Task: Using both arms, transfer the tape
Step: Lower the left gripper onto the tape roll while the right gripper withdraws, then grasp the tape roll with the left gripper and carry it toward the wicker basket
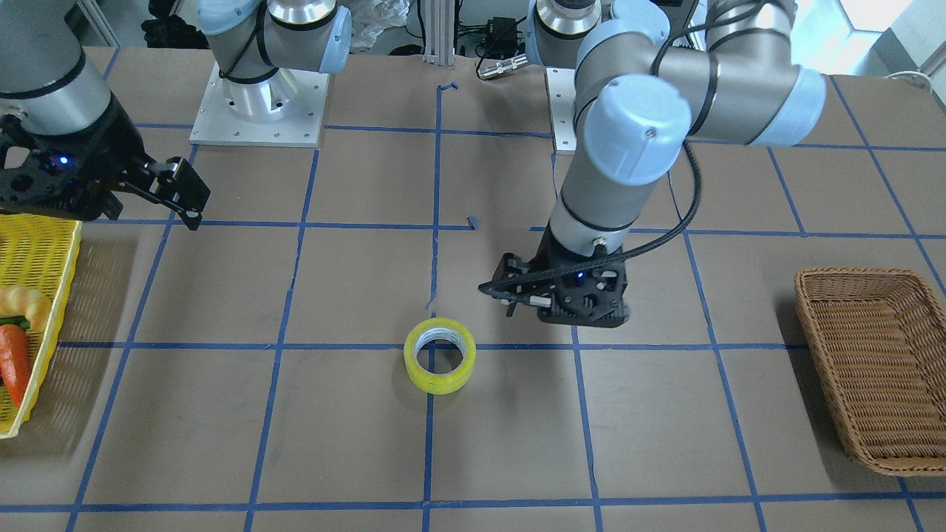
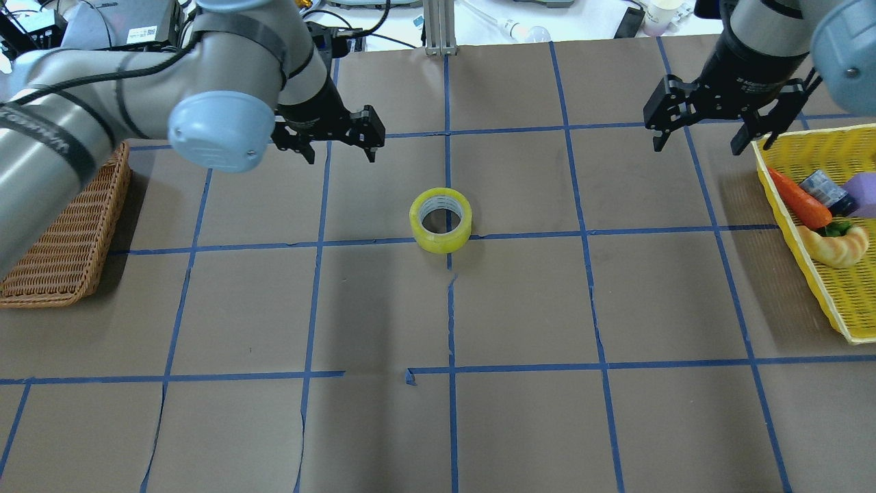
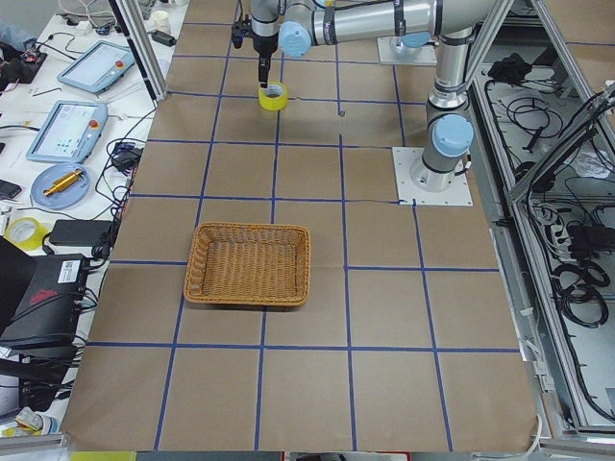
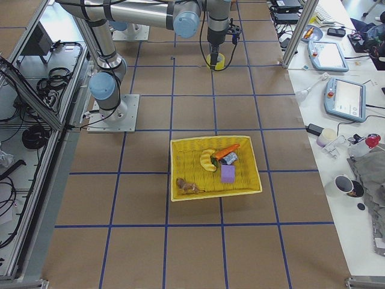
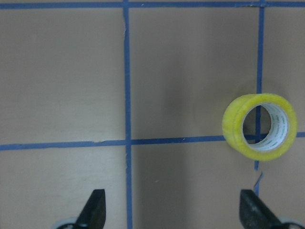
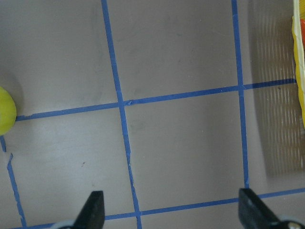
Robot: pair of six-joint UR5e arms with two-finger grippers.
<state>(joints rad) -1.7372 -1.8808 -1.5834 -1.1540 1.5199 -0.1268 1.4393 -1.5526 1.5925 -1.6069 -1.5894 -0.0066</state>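
My left gripper is to close next on the yellow tape roll's side point(image 1: 467, 356) point(image 5: 234, 125) that faces the brown wicker basket, with one finger inside the tape roll's hole.
The yellow tape roll point(image 2: 441, 220) lies flat on the brown table, near the middle, on a blue grid line point(image 1: 439, 355). My left gripper point(image 2: 339, 145) is open and empty. It hovers beside the tape, on the robot's left of it and a little further in. In the left wrist view the tape point(image 5: 259, 125) sits at the right, outside the open fingers point(image 5: 93, 210). My right gripper point(image 2: 701, 140) is open and empty, far from the tape, next to the yellow basket. The right wrist view shows only the tape's edge point(image 6: 5, 110) at the left.
A brown wicker basket point(image 2: 41, 298) stands at the table's left end, below the left arm point(image 1: 879, 347). A yellow mesh basket point(image 2: 814, 147) at the right end holds a carrot point(image 2: 794, 198), a croissant point(image 2: 838, 246) and other items. Blue tape lines grid the table.
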